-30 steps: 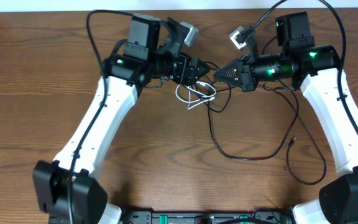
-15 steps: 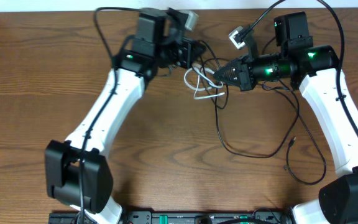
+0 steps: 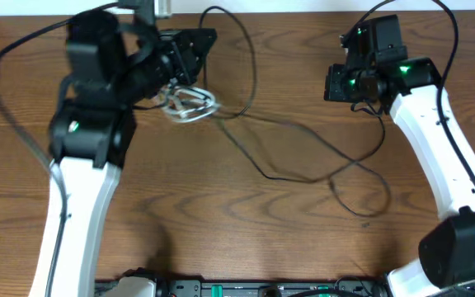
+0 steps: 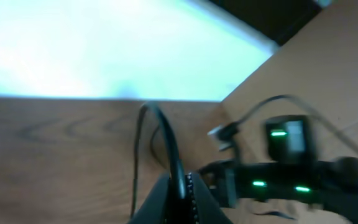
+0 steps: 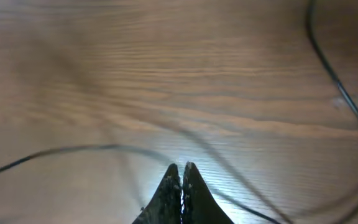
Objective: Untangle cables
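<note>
The white cable's coil hangs tangled on the black cable in the left gripper, so the robot should put the black cable down and grip the white coil (image 3: 188,103).
My left gripper (image 3: 209,37) is at the back left of the table, shut on a long black cable (image 3: 303,140). In the left wrist view the gripper (image 4: 183,183) pinches that cable (image 4: 166,134), which arches up out of the jaws. The cable loops over and trails right across the table. A white cable (image 3: 190,103), coiled, sits just below the left gripper, tangled with the black one. At the back right, my right gripper (image 3: 334,82) points down. In its wrist view the right gripper (image 5: 181,167) is shut with nothing between the fingers, above blurred black cable (image 5: 340,93).
A thick black cord (image 3: 23,41) arcs out to the left of the left arm and runs over it. Another thick cord (image 3: 444,21) runs over the right arm. The table's back edge (image 3: 287,11) meets a white wall. The right arm (image 4: 284,180) shows in the left wrist view.
The left gripper shut on the black cable and swung left and back, dragging the black cable and white coil with it. The right gripper drew back to the right and turned downward.
</note>
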`<state>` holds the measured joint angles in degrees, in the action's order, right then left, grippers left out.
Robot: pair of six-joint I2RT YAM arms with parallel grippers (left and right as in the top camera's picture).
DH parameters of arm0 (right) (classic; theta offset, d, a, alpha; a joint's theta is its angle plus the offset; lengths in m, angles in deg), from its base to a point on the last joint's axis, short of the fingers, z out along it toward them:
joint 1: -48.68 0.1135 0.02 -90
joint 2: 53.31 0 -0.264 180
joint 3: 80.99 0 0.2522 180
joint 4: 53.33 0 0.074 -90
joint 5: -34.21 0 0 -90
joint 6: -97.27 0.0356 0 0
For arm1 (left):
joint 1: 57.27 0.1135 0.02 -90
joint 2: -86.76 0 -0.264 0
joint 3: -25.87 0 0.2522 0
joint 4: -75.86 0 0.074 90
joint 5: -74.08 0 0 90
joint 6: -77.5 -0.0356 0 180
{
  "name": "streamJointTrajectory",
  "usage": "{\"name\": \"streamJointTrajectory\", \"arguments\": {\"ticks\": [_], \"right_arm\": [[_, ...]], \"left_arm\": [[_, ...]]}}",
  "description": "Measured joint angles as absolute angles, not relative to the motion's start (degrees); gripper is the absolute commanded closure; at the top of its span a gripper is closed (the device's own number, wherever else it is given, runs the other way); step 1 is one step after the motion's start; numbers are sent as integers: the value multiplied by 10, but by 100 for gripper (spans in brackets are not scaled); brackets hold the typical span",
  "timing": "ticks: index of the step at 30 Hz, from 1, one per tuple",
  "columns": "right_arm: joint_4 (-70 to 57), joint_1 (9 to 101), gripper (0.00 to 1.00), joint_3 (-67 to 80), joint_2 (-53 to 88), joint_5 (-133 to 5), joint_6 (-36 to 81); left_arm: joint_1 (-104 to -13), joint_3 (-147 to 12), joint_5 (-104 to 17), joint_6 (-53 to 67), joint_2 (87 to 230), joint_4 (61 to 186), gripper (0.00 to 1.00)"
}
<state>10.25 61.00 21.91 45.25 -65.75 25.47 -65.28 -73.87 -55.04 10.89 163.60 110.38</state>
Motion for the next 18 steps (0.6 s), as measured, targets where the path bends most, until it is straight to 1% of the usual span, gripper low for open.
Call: {"name": "streamJointTrajectory", "arguments": {"ticks": [2, 3, 4, 6, 7, 8, 10, 11, 12, 14, 15, 17, 18], "right_arm": [[102, 609, 99, 219, 466, -648, 263], [97, 609, 98, 219, 473, -654, 262], [85, 608, 94, 219, 482, -677, 251], [68, 608, 80, 218, 489, -729, 219], [59, 608, 75, 218, 490, -770, 197], [51, 609, 65, 218, 490, -814, 175], [36, 609, 50, 218, 489, -901, 141], [30, 611, 37, 218, 489, -936, 126], [27, 613, 28, 218, 489, -970, 115], [22, 616, 12, 218, 489, -1020, 103], [21, 617, 7, 218, 489, -1038, 98], [19, 620, 1, 218, 489, -1066, 89], [19, 620, 1, 218, 489, -1076, 87]], "left_arm": [[-649, -739, -550, 113, 1612, 1098, 92], [-647, -739, -550, 116, 1603, 1093, 92], [-643, -739, -549, 118, 1593, 1087, 93], [-637, -739, -545, 124, 1580, 1080, 93], [-637, -740, -542, 128, 1577, 1077, 92], [-636, -740, -537, 131, 1574, 1076, 93], [-636, -740, -530, 141, 1574, 1076, 93], [-636, -740, -528, 146, 1577, 1077, 93], [-636, -740, -526, 149, 1581, 1077, 93], [-636, -740, -520, 154, 1591, 1078, 92], [-636, -740, -519, 158, 1598, 1078, 93], [-636, -740, -513, 160, 1610, 1082, 93], [-636, -740, -506, 161, 1617, 1089, 93]]}}
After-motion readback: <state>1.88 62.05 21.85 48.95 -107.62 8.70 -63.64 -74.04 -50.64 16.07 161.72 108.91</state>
